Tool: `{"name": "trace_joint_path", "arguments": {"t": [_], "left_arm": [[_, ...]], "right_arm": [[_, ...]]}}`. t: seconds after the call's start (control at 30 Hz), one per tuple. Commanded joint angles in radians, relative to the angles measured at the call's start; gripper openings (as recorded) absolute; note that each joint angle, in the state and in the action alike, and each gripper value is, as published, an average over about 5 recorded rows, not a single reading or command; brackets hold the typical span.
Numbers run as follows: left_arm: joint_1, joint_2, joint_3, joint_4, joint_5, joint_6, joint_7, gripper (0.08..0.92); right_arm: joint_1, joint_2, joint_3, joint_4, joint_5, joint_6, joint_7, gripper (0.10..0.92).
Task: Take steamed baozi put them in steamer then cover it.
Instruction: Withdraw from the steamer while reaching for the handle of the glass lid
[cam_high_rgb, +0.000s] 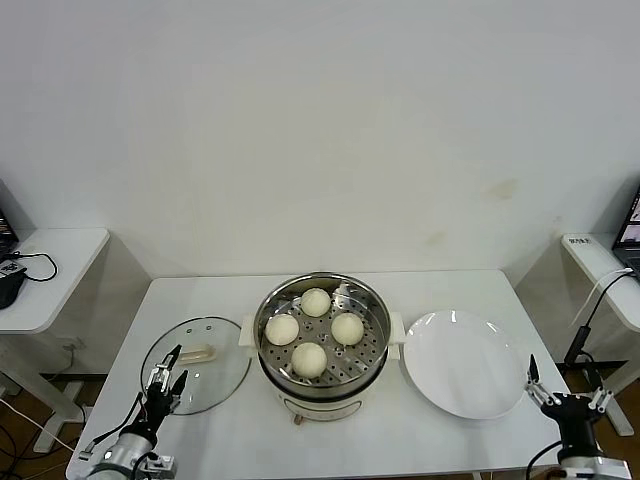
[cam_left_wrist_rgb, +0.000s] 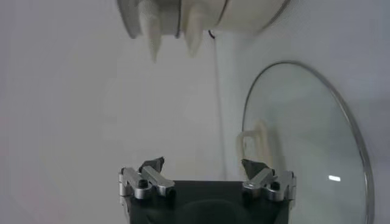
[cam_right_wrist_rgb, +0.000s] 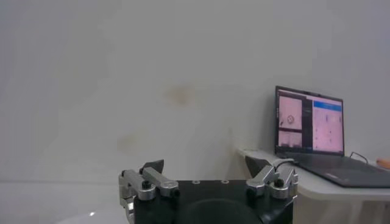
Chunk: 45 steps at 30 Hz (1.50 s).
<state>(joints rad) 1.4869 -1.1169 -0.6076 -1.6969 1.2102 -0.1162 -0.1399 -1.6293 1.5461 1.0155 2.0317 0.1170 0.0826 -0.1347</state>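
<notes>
The glass cover has a cream handle with a raised bar. My left gripper goes there next and closes on the raised bar of its cream handle (cam_high_rgb: 194, 354) (cam_left_wrist_rgb: 242, 153).
Several cream-white baozi (cam_high_rgb: 309, 359) sit on the perforated tray inside the shiny steamer (cam_high_rgb: 264, 310) at the table's centre. The glass cover (cam_high_rgb: 215, 385) lies flat on the table to the steamer's left, its cream handle (cam_high_rgb: 198, 354) facing up. My left gripper (cam_high_rgb: 167, 375) hovers open at the cover's near-left edge with nothing between its fingers. In the left wrist view the left gripper (cam_left_wrist_rgb: 203, 164) points past the cover's handle toward the wall. My right gripper (cam_high_rgb: 567, 388) stands open and empty off the table's near-right corner; the right wrist view shows it (cam_right_wrist_rgb: 204, 163) facing the wall.
A white plate (cam_high_rgb: 465, 362) lies to the right of the steamer. Side desks stand on both sides, the right one carrying a laptop (cam_right_wrist_rgb: 311, 122). A white wall rises behind the table.
</notes>
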Motion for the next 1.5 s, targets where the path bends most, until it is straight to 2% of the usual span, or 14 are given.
{"name": "trace_joint_path", "arguments": {"t": [0.03, 0.37, 1.5], "left_arm": [[-0.154, 0.007, 0.043, 0.133, 0.007, 0.0, 0.008, 0.823], [-0.237, 0.009, 0.067, 0.217, -0.021, -0.003, 0.01, 0.823], [-0.298, -0.005, 0.102, 0.282, -0.039, 0.003, 0.033, 0.823]], "right_arm": [[-0.018, 0.022, 0.006, 0.004, -0.023, 0.007, -0.002, 0.823], [-0.032, 0.03, 0.001, 0.01, -0.051, 0.011, -0.002, 0.823], [-0.05, 0.031, -0.017, 0.011, -0.066, 0.014, -0.015, 0.823]]}}
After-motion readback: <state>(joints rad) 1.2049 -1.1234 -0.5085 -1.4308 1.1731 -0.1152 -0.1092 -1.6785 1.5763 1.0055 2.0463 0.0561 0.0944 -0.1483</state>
